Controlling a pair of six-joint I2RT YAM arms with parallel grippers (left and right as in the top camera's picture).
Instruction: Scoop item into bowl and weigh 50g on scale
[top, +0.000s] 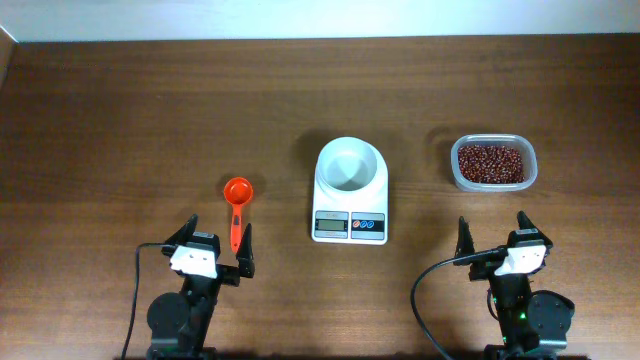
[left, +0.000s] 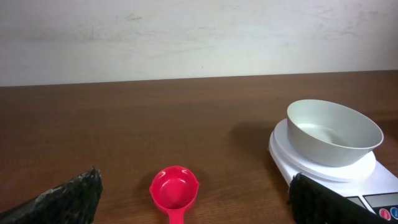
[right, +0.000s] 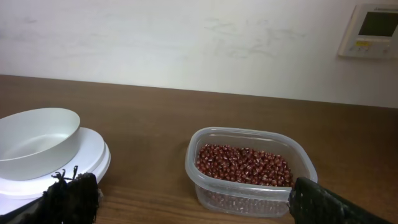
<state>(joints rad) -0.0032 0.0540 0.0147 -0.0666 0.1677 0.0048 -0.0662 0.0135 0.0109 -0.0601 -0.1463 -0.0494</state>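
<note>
The rim of the red scoop (top: 226, 191) (left: 152, 189), on the side facing away from the white scale, should be grabbed next by my left gripper.
The white bowl (top: 349, 164) stands empty on the white scale (top: 350, 226) at the table's middle; both show in the left wrist view (left: 333, 132) (left: 373, 198) and the bowl in the right wrist view (right: 36, 142). Reddish-brown beans (top: 490, 162) fill a clear plastic tub (top: 461, 175) at the right, also in the right wrist view (right: 244, 163). A red scoop (top: 237, 205) lies left of the scale, handle toward me (left: 174, 189). My left gripper (top: 215, 242) is open and empty just in front of the scoop's handle. My right gripper (top: 494, 235) is open and empty, near the front edge below the tub.
The table is dark brown wood; its far edge meets a white wall. A wall control panel (right: 372, 30) shows at the upper right of the right wrist view. Black cables run from both arm bases at the front edge.
</note>
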